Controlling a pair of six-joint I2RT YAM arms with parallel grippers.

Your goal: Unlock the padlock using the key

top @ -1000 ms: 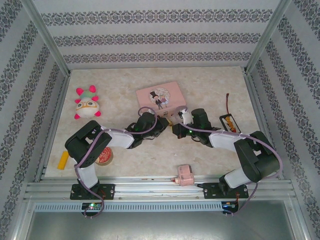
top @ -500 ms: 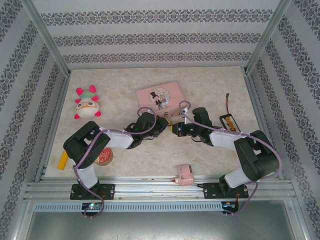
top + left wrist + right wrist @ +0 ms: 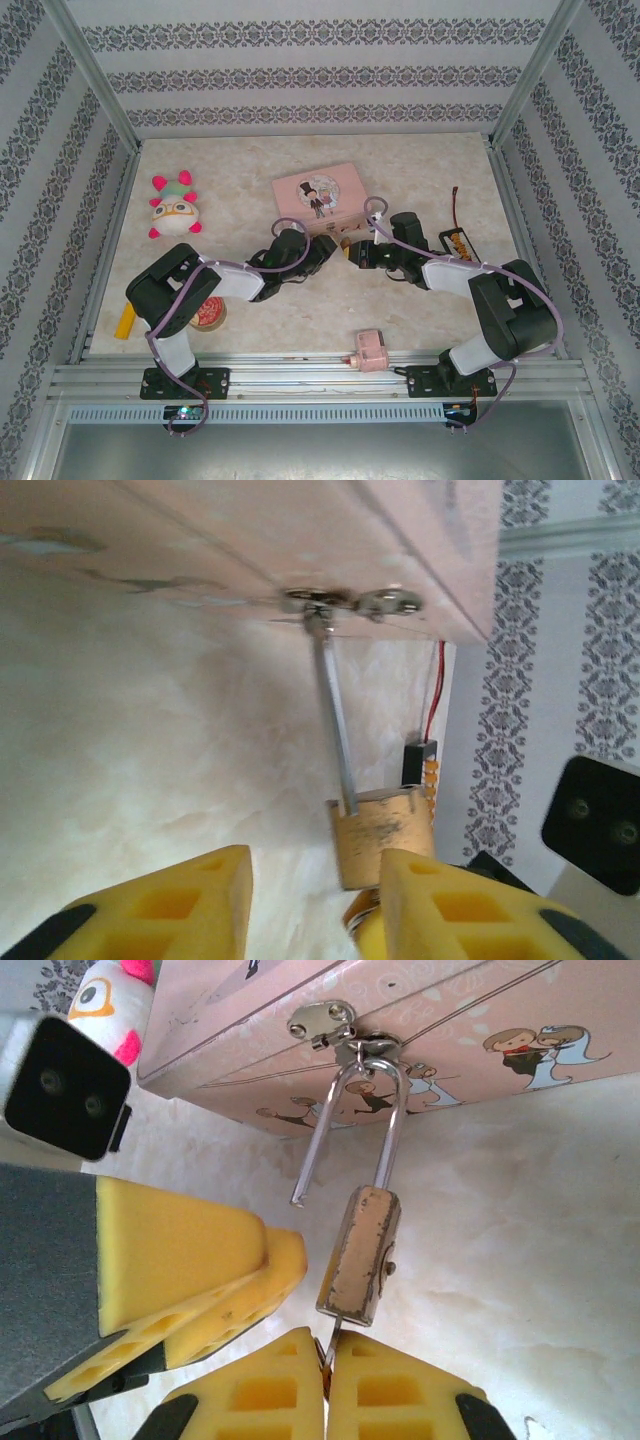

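Observation:
The padlock is open but its shackle hangs in the box's hasp, so next my right gripper lets go of the key and grabs the padlock's brass body (image 3: pixel 361 1255).
The small brass padlock (image 3: pixel 360 1255) hangs by its silver shackle (image 3: pixel 365 1110) from the hasp of the pink tin box (image 3: pixel 450 1020). One shackle leg stands free of the body. My right gripper (image 3: pixel 328 1380) is shut on the key (image 3: pixel 328 1345), whose blade sits in the bottom of the lock. My left gripper (image 3: pixel 315 875) is open, and the padlock (image 3: pixel 385 835) sits just beyond its right finger. From the right wrist, the left fingers (image 3: pixel 200 1260) lie a little left of the lock, not touching it. Seen from above, both grippers (image 3: pixel 330 248) (image 3: pixel 352 250) meet at the box's front edge.
A plush toy (image 3: pixel 172 208) lies at the left back. A battery pack with a red wire (image 3: pixel 457 240) lies right of the box. A small pink block (image 3: pixel 370 350) sits at the near edge, and a tape roll (image 3: pixel 210 312) under the left arm.
The left jaws have parted and come off the padlock body. The right gripper has stayed shut on the key and shifted slightly right.

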